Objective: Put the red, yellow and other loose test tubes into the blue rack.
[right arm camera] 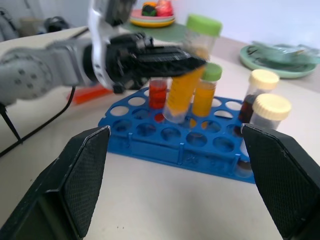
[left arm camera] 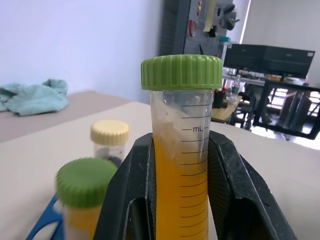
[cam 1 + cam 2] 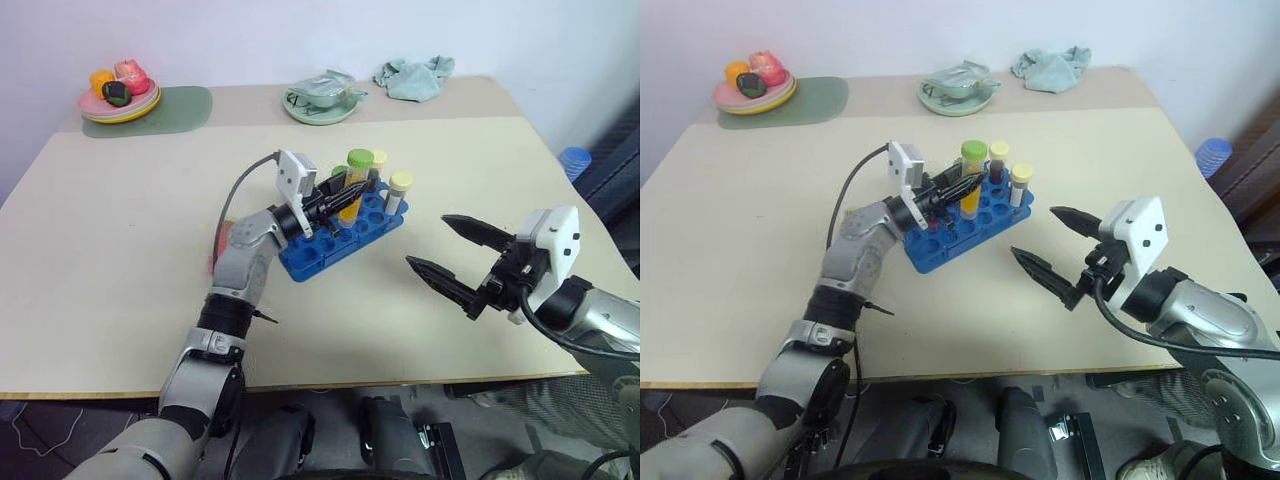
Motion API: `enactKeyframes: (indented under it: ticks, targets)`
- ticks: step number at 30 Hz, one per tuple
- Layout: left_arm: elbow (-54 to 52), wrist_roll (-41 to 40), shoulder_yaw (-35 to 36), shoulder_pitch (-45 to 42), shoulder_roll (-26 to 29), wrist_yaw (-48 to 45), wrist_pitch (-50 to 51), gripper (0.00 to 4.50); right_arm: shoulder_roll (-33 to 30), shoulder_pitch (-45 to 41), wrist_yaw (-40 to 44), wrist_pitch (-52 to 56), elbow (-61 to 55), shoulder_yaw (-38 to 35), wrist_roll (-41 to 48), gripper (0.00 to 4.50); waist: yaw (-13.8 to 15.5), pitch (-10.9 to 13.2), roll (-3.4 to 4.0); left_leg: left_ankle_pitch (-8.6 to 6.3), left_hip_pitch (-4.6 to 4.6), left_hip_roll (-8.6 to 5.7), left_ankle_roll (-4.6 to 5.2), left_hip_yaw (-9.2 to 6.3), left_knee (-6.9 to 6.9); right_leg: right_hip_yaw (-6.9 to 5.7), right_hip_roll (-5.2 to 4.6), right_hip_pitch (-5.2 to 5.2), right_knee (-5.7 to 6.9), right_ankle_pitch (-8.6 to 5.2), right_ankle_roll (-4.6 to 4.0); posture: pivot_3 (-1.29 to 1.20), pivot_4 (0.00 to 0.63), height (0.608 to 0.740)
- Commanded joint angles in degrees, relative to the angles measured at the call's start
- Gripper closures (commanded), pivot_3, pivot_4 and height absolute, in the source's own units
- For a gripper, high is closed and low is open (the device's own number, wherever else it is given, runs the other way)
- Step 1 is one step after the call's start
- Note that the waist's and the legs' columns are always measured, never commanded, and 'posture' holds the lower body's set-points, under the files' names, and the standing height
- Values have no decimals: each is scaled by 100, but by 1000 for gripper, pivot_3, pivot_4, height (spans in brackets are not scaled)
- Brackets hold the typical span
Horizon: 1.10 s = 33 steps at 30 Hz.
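My left gripper is to set the green-capped yellow tube down in the blue rack's front row [image 3: 362,234], near the closer tube with the pale-yellow cap. The green-capped tube is now tilted just above the rack.
My left gripper [image 3: 343,196] is shut on a yellow test tube [image 2: 180,200] with a green cap [image 3: 360,158]. It holds the tube tilted just above the blue rack [image 3: 308,257], over the rack's middle holes. Standing in the rack are a second green-capped yellow tube [image 1: 205,95], a red tube [image 1: 158,92] and two tubes with pale yellow caps [image 1: 263,80]. To the right of the rack, my right gripper [image 3: 428,240] hangs open and empty above the table. A red-orange thing [image 3: 214,252] lies on the table, partly hidden behind my left forearm.
At the back left, a plate of toy food [image 3: 118,100] sits on a green mat [image 3: 185,108]. A green dish [image 3: 320,102] and a teal cloth [image 3: 413,78] lie at the back. Bare tabletop [image 3: 110,230] spreads to the rack's left and front.
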Motion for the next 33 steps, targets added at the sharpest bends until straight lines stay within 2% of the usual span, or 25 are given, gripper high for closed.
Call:
enactKeyframes:
  ticks: [1,12,19,22,25,32,33]
  targets:
    - [527,126,-26,-345,-247,-18,-482,3761,8,56,-271,-3,-337,-205,202,187,4,0,0,0,0,0,0,0,0,0,0,0,1,0,0,0,150,740]
    - [1781,853,-130,-654,-372,291,-1395,3761,-53,239,-718,-34,-525,-215,409,187,1,-2,-7,0,0,0,1,0,0,0,1,0,1,1,2,0,150,740]
    - [1996,1127,-198,-612,-278,410,-1700,3761,9,654,-749,-120,-547,-364,460,187,-14,-5,-9,1,3,0,1,1,2,2,2,2,3,2,4,0,150,740]
    - [2065,1131,-174,-626,-329,407,-1675,3761,39,918,-710,-211,-549,-469,426,187,-8,-7,-8,1,5,0,1,2,2,3,4,3,4,2,5,0,150,740]
    - [2056,739,1,-626,-422,44,-1283,3761,48,1052,-696,-293,-556,-502,410,187,-16,-12,-12,0,7,0,1,1,2,3,4,6,3,3,6,0,150,740]
    - [1378,482,139,-394,-502,65,-970,364,7,1134,-676,-417,-535,-511,409,187,-7,-12,-13,0,4,0,2,0,1,3,5,4,2,3,7,0,150,740]
    - [1179,462,128,-325,-495,64,-970,364,2,1162,-663,-433,-539,-523,409,187,-7,-12,-14,0,4,0,2,0,1,3,4,4,2,3,7,0,150,740]
